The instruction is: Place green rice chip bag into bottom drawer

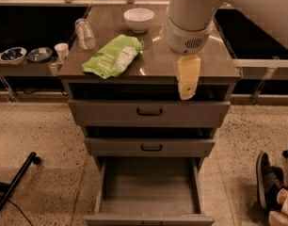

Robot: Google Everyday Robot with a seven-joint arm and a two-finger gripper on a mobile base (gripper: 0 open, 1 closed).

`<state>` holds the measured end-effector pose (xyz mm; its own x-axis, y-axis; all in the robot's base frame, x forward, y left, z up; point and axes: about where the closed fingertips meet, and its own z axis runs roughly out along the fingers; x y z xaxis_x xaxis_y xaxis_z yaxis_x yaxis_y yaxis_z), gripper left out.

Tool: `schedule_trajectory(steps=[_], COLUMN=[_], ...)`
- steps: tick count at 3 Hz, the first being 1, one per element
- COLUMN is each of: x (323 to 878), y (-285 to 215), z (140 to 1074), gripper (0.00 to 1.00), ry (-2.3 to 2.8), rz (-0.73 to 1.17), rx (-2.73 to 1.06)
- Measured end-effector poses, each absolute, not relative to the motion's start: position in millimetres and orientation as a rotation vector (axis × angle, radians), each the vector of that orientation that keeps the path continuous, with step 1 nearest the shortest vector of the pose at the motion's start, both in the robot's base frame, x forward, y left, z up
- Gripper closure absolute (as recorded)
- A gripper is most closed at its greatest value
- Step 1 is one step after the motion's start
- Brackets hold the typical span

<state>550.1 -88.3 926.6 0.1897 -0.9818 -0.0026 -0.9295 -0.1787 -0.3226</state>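
Observation:
I move my gripper over to the green rice chip bag next, and then close it on the bag's end (pixel 134 49) that is nearest the white bowl.
The green rice chip bag (pixel 115 55) lies flat on the left half of the cabinet top, its white label panel facing up. The bottom drawer (pixel 149 188) is pulled open at the foot of the cabinet, with a bare grey floor. My gripper (pixel 187 84) hangs from the big white arm over the front edge of the top. It is right of the bag and apart from it. It holds nothing that I can see. The arm hides the back right part of the top.
A white bowl (pixel 138 19) and a clear bottle (pixel 85 33) lying on its side are at the back of the top. The two upper drawers (pixel 149 112) are shut. Small bowls (pixel 13 54) and a cup (pixel 62 51) stand on a left ledge. A black stand leg (pixel 14 182) lies lower left; shoes (pixel 268 185) are at lower right.

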Motion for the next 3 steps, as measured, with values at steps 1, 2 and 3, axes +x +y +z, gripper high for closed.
schedule_trajectory(steps=[1, 2, 3], x=[604, 637, 642], y=[-89, -77, -74], z=[919, 923, 925], gripper=[0.00, 0.00, 0.00], ry=[1.659, 1.405, 1.264], rz=[-0.331, -0.416, -0.458], rx=[-2.293, -2.357, -2.424])
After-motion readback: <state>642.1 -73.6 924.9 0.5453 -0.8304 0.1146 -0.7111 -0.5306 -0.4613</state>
